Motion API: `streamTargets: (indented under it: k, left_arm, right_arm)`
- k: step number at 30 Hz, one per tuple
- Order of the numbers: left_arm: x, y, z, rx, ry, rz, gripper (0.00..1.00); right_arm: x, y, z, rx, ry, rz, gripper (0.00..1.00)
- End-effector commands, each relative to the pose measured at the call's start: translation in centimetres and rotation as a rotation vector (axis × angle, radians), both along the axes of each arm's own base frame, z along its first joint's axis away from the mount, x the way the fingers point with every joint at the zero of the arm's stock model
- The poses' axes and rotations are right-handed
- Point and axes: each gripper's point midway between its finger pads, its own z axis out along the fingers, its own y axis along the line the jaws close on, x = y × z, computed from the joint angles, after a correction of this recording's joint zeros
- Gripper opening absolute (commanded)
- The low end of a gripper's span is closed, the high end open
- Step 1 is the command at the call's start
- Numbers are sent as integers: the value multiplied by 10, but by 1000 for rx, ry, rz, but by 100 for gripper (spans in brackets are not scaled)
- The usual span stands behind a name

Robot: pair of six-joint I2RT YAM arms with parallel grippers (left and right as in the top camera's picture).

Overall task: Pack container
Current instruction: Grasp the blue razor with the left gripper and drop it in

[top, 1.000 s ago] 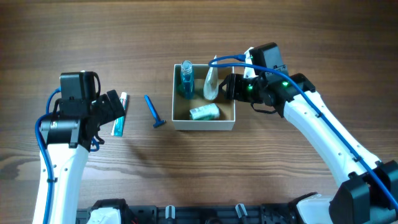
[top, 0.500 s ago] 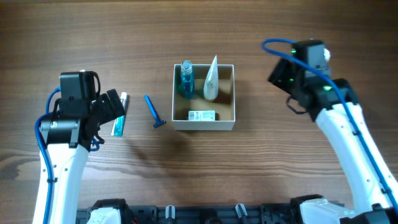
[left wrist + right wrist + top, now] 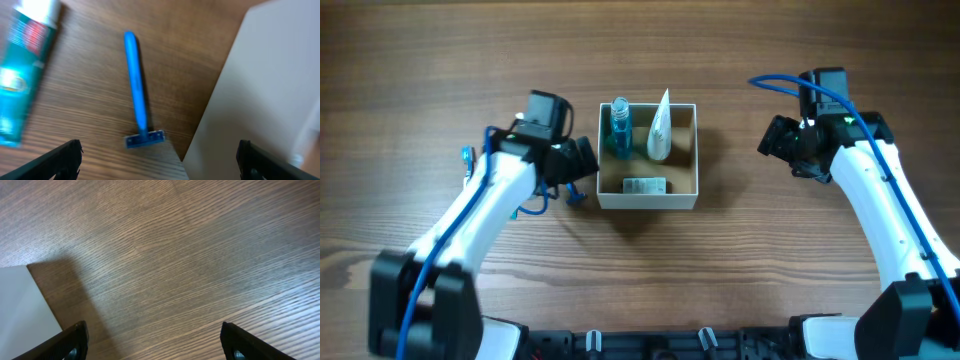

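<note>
I will next move my left gripper to the blue razor beside the container and close it on the handle's part (image 3: 572,191) (image 3: 140,107) near the razor's head.
The container (image 3: 648,201) is a small white-walled box with a tan inside at the table's middle. It holds a blue bottle (image 3: 619,130), a white tube (image 3: 661,130) and a small flat labelled item (image 3: 645,186). My left gripper (image 3: 582,165) is open and empty at the container's left wall. In the left wrist view a blue razor (image 3: 137,95) lies on the table just beyond the open gripper (image 3: 160,167), beside the container wall (image 3: 265,90). A teal toothpaste tube (image 3: 22,75) lies to the left. My right gripper (image 3: 778,146) is open and empty, right of the container.
The table is dark wood. In the right wrist view the open gripper (image 3: 155,347) hangs over bare wood, with a corner of the container's white wall (image 3: 22,310) at the lower left. In the overhead view my left arm covers the toothpaste.
My left arm has swung right from beside the toothpaste to the razor by the container. My right gripper left the container and moved right, leaving the small labelled item inside.
</note>
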Motion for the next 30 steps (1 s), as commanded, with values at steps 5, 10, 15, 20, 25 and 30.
streamTargets:
  k: [5, 10, 15, 20, 25, 30]
  left_arm:
    - [7, -1, -36, 26, 69, 66, 100]
    - [15, 11, -46, 84, 53, 99, 100]
    - [10, 15, -67, 113, 110, 101, 99]
    - [10, 19, -68, 134, 110, 108, 90]
    - [5, 20, -76, 143, 142, 106, 64]
    - [5, 20, -76, 144, 144, 105, 29]
  right_arm:
    - [1, 9, -10, 22, 28, 93, 85]
    - [0, 9, -10, 17, 32, 111, 85]
    - [-2, 9, -10, 18, 41, 111, 85]
    - [-4, 9, -11, 17, 51, 111, 85]
    - [-6, 9, -12, 10, 59, 135, 85]
    - [-7, 9, -12, 10, 64, 136, 85]
